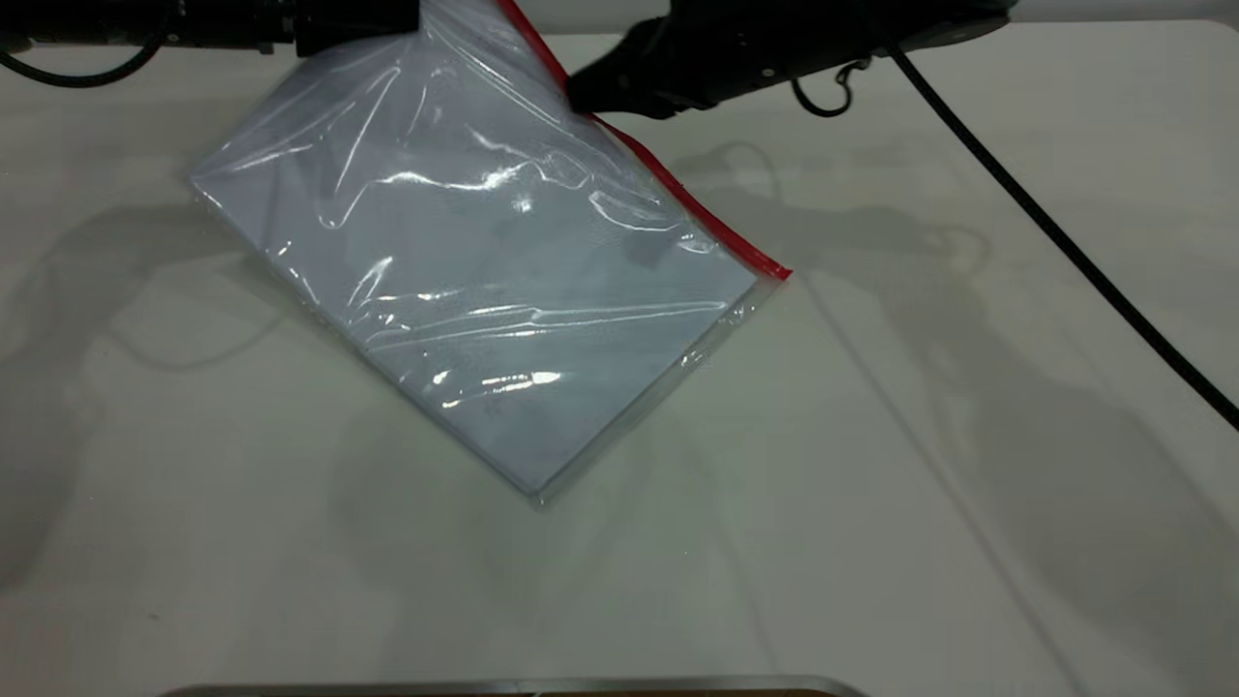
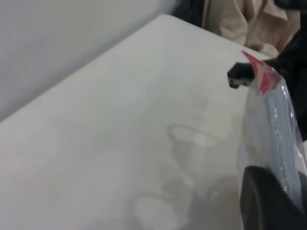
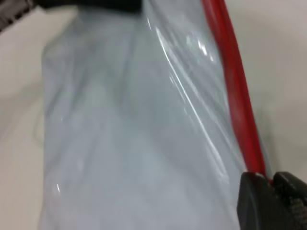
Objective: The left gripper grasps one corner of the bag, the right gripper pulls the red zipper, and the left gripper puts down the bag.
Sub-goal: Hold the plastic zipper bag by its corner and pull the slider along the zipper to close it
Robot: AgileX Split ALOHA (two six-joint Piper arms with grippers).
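Next, I release the slider with my right gripper at the lower end of the red zipper (image 1: 760, 257), beside the bag's corner.
The bag (image 1: 484, 281), a clear bluish-white pouch, hangs tilted with its lower corner on the table. The red zipper (image 1: 678, 194) runs along its upper right edge. My left gripper (image 1: 402, 24) is shut on the bag's top corner at the far edge and holds it up. In the left wrist view the bag (image 2: 276, 124) passes between my left gripper's (image 2: 288, 187) black fingers. My right gripper (image 1: 584, 97) is shut on the red zipper near its middle. In the right wrist view its fingertips (image 3: 254, 201) pinch the red zipper (image 3: 235, 96) at my right gripper (image 3: 273, 184).
The white table (image 1: 920, 484) lies all around the bag. A thick black cable (image 1: 1065, 252) runs from the right arm across the table's right side. A metal edge (image 1: 513, 687) shows at the near edge.
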